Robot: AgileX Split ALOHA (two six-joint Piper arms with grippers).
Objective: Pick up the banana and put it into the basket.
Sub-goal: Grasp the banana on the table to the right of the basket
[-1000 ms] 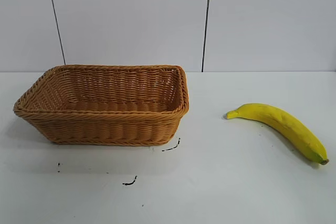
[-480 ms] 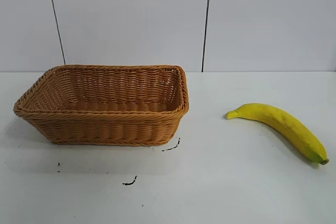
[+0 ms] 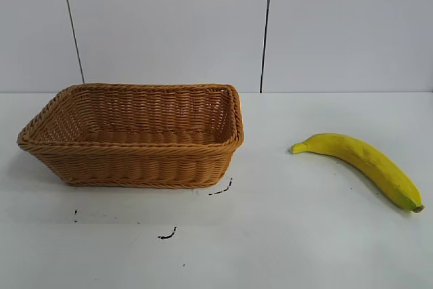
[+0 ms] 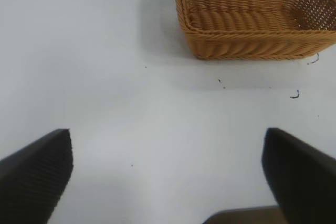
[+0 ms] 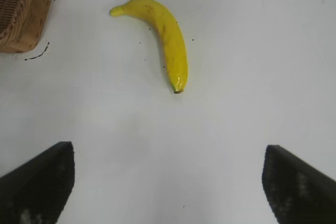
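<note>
The yellow banana has a pale end and a dark tip. My right gripper goes to it next and closes on the banana's middle (image 3: 366, 158) (image 5: 172, 35), between those two ends.
A long yellow banana (image 3: 365, 164) lies on the white table at the right, its dark tip toward the front right. A tan wicker basket (image 3: 135, 167) stands at the left with nothing in it. Neither arm shows in the exterior view. In the right wrist view the banana (image 5: 165, 38) lies on the table some way beyond my right gripper (image 5: 168, 171), which is open wide with bare table between its fingers. In the left wrist view the basket (image 4: 252, 43) stands well beyond my left gripper (image 4: 167, 169), also open and holding nothing.
Small black marks (image 3: 220, 190) dot the table just in front of the basket. A white panelled wall (image 3: 169, 25) closes off the back. One corner of the basket (image 5: 21, 30) shows in the right wrist view, far to the banana's side.
</note>
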